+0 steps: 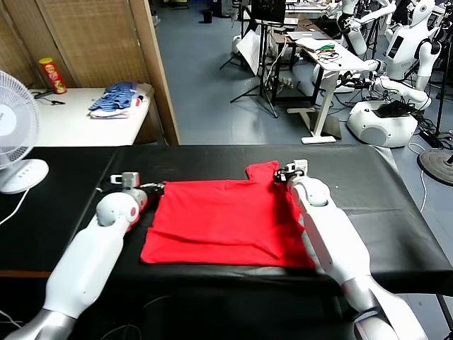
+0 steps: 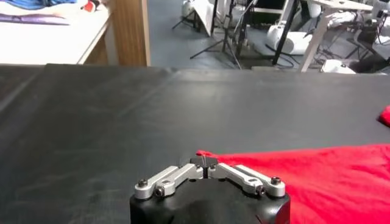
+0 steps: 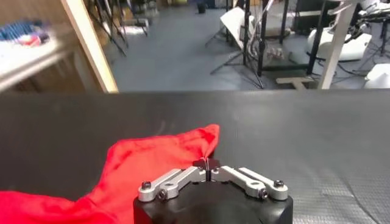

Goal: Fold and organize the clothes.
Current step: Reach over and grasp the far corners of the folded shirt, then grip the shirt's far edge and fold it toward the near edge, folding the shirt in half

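I will let go of the T-shirt's far corner with my right gripper on its near half, at the T-shirt's side edge (image 1: 296, 230) under my forearm.
The clothes, one bright red T-shirt (image 1: 219, 219), lie mostly flat on the black table (image 1: 64, 184), with one sleeve sticking up at the far right corner. My left gripper (image 1: 152, 188) sits at the shirt's far left corner. In the left wrist view the left gripper (image 2: 204, 164) is shut, pinching the tip of the T-shirt (image 2: 317, 176). My right gripper (image 1: 283, 175) rests at the raised sleeve. In the right wrist view the right gripper (image 3: 207, 165) is shut on the edge of the T-shirt (image 3: 146, 158). The right forearm covers the shirt's right side.
A white fan (image 1: 14, 134) stands at the table's left end. Behind it a white side table holds blue striped garments (image 1: 117, 99) and a red can (image 1: 52, 76). A wooden partition (image 1: 159, 71) and other robots (image 1: 393, 92) stand beyond the far edge.
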{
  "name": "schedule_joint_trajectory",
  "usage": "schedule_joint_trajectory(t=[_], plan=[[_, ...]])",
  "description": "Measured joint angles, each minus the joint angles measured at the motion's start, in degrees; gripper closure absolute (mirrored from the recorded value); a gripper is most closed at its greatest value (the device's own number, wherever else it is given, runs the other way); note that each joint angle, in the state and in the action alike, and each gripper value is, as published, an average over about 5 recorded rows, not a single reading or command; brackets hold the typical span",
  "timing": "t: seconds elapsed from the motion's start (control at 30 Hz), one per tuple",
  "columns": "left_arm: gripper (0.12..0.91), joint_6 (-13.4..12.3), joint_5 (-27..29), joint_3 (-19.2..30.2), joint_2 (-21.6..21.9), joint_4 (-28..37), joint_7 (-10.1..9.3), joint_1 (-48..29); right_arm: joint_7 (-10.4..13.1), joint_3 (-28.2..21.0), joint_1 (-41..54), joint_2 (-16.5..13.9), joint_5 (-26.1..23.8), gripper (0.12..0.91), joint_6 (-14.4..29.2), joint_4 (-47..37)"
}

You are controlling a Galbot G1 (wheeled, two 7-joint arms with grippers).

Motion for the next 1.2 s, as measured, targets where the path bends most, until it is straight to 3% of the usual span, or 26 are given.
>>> schedule_joint_trajectory(t=[0.17, 0.73, 0.9, 1.2], plan=[[0.905, -0.3, -0.2, -1.2, 1.2, -3.2, -0.45, 1.6, 0.2, 1.4, -5.5, -3.0, 1.6, 0.903, -2.0, 9.5], [0.905, 3.8, 2.8, -7.8, 10.5, -28.3, -4.24, 20.3, 7.6, 4.7, -22.1, -11.8, 5.5, 0.903, -12.1, 35.5], [0.905, 4.1, 3.5, -9.6, 11.2, -32.5, -4.25, 24.6, 8.1, 5.8, -26.8, -13.3, 4.4, 0.903, -14.5, 40.7], [0.905, 4.4, 6.2, -11.1, 11.2, -37.5, -4.03, 30.5, 7.9, 7.4, -33.8, -14.9, 3.7, 0.903, -14.6, 44.5]])
